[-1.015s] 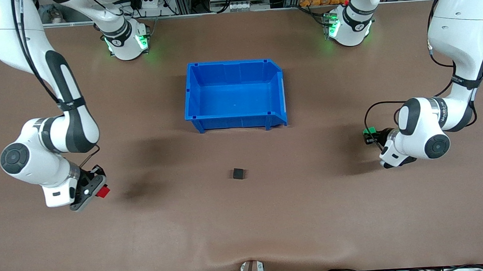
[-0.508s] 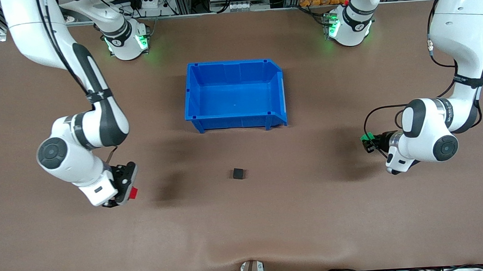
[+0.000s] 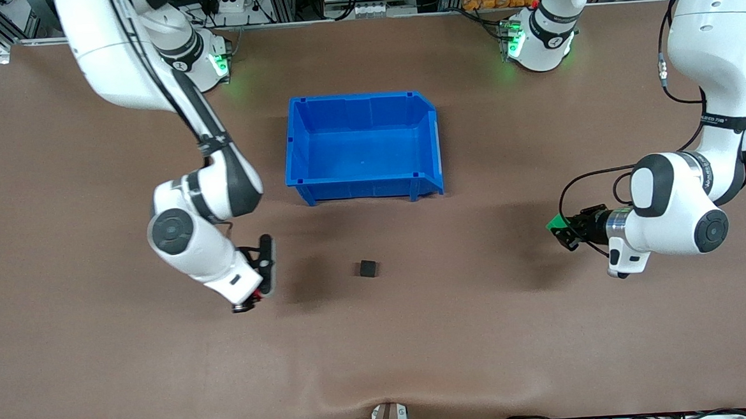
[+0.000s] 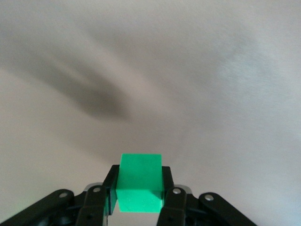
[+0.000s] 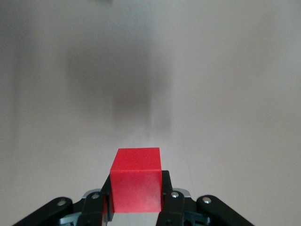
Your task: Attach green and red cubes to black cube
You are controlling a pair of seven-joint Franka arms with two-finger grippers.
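Note:
Next, my right gripper lets go of the red cube on the table (image 3: 352, 269), against the black cube's near side that faces that gripper.
The black cube (image 3: 368, 269) sits on the brown table, nearer the front camera than the blue bin. My right gripper (image 3: 259, 291) is shut on the red cube (image 5: 136, 180) and hangs over the table beside the black cube, toward the right arm's end; in the front view only a sliver of red (image 3: 258, 296) shows. My left gripper (image 3: 564, 230) is shut on the green cube (image 4: 139, 182), also seen in the front view (image 3: 556, 223), over the table toward the left arm's end.
The blue bin (image 3: 365, 181) stands open and empty mid-table, farther from the front camera than the black cube. The arm bases (image 3: 194, 62) (image 3: 540, 41) stand along the table's back edge. Bare brown table surrounds the black cube.
My right gripper has carried the red cube a long way toward the black cube and turned, hiding most of the red. My left gripper has shifted slightly toward the black cube with the green cube.

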